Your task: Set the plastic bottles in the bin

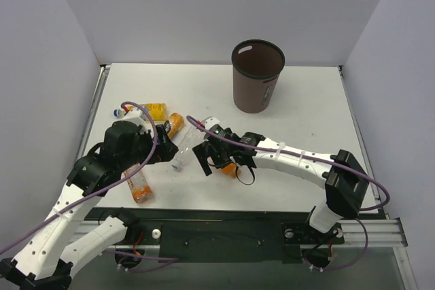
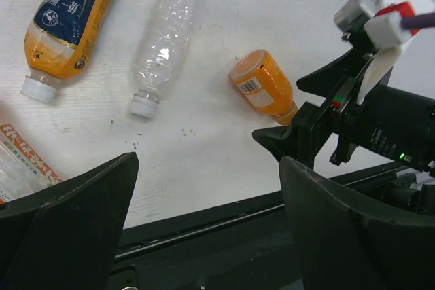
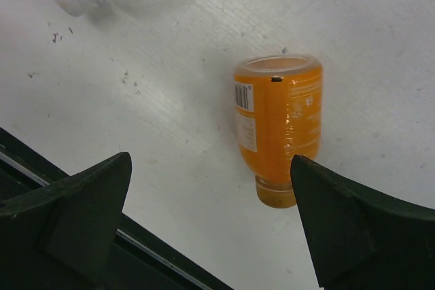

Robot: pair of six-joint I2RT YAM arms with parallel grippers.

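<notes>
Next, I take hold of the body [image 1: 231,170] [image 3: 281,127] of the small orange bottle with my right gripper, midway between its base and its cap.
The dark brown bin [image 1: 257,77] stands at the back right. A small orange bottle [image 3: 279,123] lies on the table just ahead of my open, empty right gripper [image 3: 211,159], off its right finger. It also shows in the top view [image 1: 232,168] and the left wrist view [image 2: 264,87]. A clear bottle [image 1: 182,147] lies between the grippers. My left gripper [image 1: 165,142] is open and empty over the near table edge [image 2: 207,161]. Near it lie an orange bottle with a blue label [image 2: 71,15], another orange bottle [image 1: 139,185] and a yellow blue-capped one [image 1: 146,109].
White walls enclose the table on three sides. The black rail [image 1: 224,225] runs along the near edge. My right gripper's black body and purple cable [image 2: 370,100] stand close to the right of my left gripper.
</notes>
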